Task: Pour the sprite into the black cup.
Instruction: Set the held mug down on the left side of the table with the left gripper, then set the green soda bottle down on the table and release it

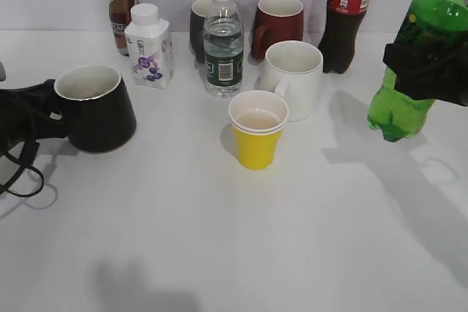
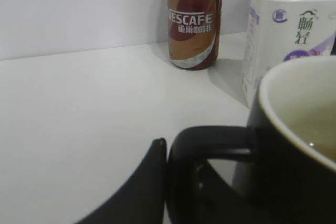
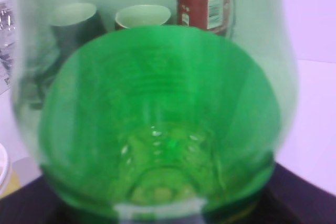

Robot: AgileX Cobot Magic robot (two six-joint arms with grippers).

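My right gripper needs to put the sprite upright on the table (image 1: 371, 141) just in front of the cola bottle.
The sprite (image 1: 428, 20), a translucent green bottle, hangs tilted above the table at the far right, with its base (image 1: 395, 116) lowest. My right gripper (image 1: 428, 71) is shut around its body. The bottle fills the right wrist view (image 3: 157, 119). The black cup (image 1: 99, 111) stands on the table at the left. My left gripper (image 1: 50, 111) is shut on its loop handle. In the left wrist view one finger (image 2: 157, 153) presses against the handle (image 2: 210, 137), with the cup's rim and white inside (image 2: 299, 114) at the right.
A yellow paper cup (image 1: 257, 131) and a white mug (image 1: 292, 78) stand mid-table between the arms. Behind them are a water bottle (image 1: 222, 42), dark mug (image 1: 199, 27), maroon mug (image 1: 278, 25), cola bottle (image 1: 346, 20), milk carton (image 1: 150, 47) and coffee bottle (image 1: 119, 5).
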